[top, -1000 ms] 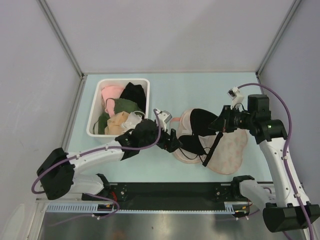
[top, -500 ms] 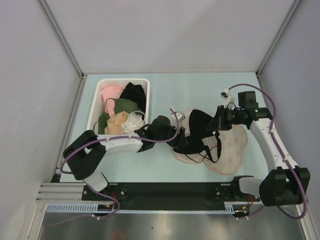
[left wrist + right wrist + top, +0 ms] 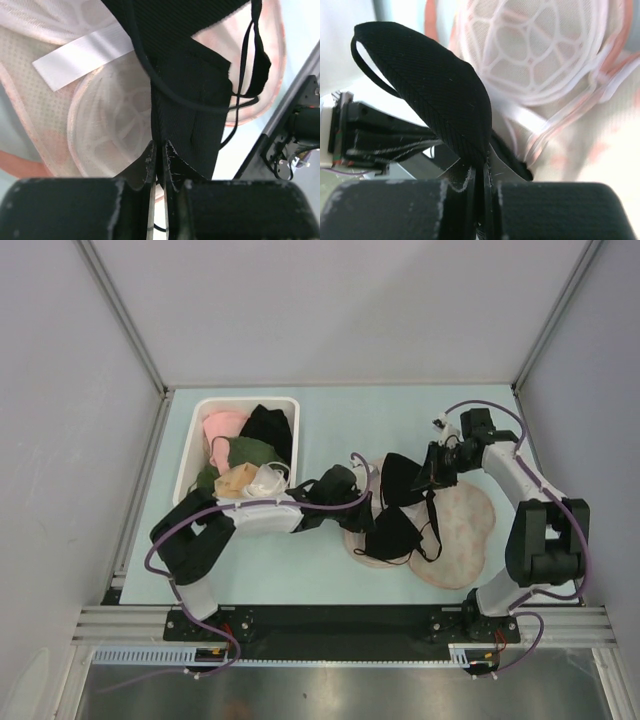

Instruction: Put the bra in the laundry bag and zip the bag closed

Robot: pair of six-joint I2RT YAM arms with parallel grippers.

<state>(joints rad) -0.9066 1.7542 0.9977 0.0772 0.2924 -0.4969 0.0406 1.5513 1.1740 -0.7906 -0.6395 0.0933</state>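
Observation:
The near bra cup is folded over the bag's round cup. Next, my left gripper opens, lays the near bra cup flat and takes its end [image 3: 360, 552] near the bag's rim.
The black bra [image 3: 398, 530] is draped over the open laundry bag [image 3: 462, 530], a printed beige-pink clamshell lying right of centre. My left gripper [image 3: 373, 512] reaches in from the left and is shut on the bra's black fabric [image 3: 195, 90]; its jaws [image 3: 160, 150] meet on the cloth above the bag's pale round cup [image 3: 112, 120]. My right gripper [image 3: 424, 476] is shut on the bra's other cup [image 3: 435, 80], pinching its edge [image 3: 483, 170] and holding it up over the bag's mesh cup [image 3: 540, 45]. Thin straps hang loose [image 3: 432, 525].
A white rectangular bin [image 3: 187, 472] at the left holds pink, green, beige and black garments. A white label [image 3: 80, 55] is sewn inside the bag. The black rail of the arm bases [image 3: 330, 625] runs along the near edge. Grey walls close in both sides.
My left gripper has reached right and closed on the bra. The right arm has come down toward the bag, carrying its end of the bra with it.

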